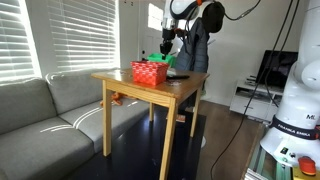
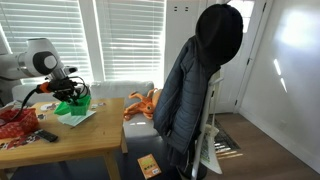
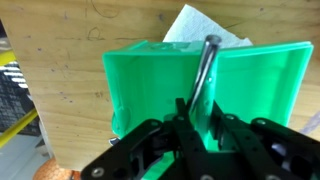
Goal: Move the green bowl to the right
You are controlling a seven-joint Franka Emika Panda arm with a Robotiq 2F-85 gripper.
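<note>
I will set the green bowl, now just over a white paper, down with my gripper on the wooden table point(image 1: 160, 63) beside that paper, farther away from the red basket.
The green bowl point(image 3: 170, 75) fills the wrist view, with a metal utensil handle point(image 3: 207, 70) leaning in it. My gripper point(image 3: 195, 120) is shut on the bowl's middle divider. In an exterior view the bowl point(image 2: 72, 106) hangs at the gripper point(image 2: 68, 95) just over a white paper point(image 2: 82, 118) on the wooden table point(image 2: 90, 140). In an exterior view the bowl point(image 1: 161, 58) shows as a small green patch under the gripper point(image 1: 165, 50), behind the red basket point(image 1: 150, 72). I cannot tell whether the bowl touches the table.
The red basket point(image 2: 15, 125) and a black remote point(image 2: 45, 135) lie on the table. A dark jacket on a rack point(image 2: 195, 80) and an orange toy point(image 2: 143, 103) stand beside the table. A grey couch point(image 1: 50, 110) is close by.
</note>
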